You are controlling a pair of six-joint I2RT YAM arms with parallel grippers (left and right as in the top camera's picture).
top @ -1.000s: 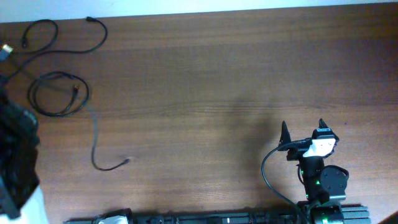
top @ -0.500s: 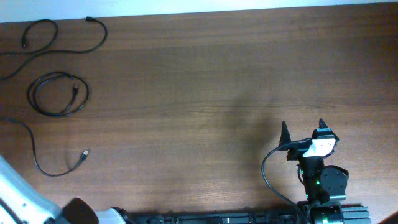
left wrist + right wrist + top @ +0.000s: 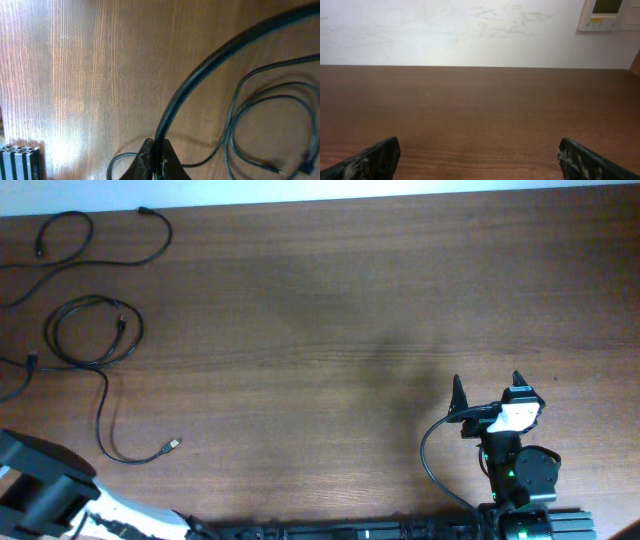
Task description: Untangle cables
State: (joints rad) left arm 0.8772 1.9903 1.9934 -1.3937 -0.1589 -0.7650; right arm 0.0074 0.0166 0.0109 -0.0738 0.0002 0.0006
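Note:
The trailing cable still crosses the coiled cable. My left gripper will grab the trailing cable close to that crossing [image 3: 76, 368] and pull its plug end back.
Three thin black cables lie at the table's left side in the overhead view. One snakes along the far edge [image 3: 110, 260]. One is coiled in a loop [image 3: 95, 330]. One trails down to a small plug end [image 3: 170, 446]. My left arm [image 3: 40, 492] sits at the bottom left corner, its fingers hidden there. In the left wrist view my left gripper [image 3: 159, 159] is shut on a black cable [image 3: 210, 60] that runs up to the right, with thin cable loops [image 3: 270, 125] on the table beyond. My right gripper [image 3: 487, 385] is open and empty, also in the right wrist view [image 3: 480, 155].
The wooden table [image 3: 350, 310] ends at a white wall [image 3: 470, 30] on its far side. A black aluminium rail [image 3: 330, 532] runs along the front edge, and its end shows in the left wrist view [image 3: 17, 162].
My left arm moved from the left edge to the bottom left corner. The trailing cable shifted with it, its plug end going left, then back right. The right arm stayed still.

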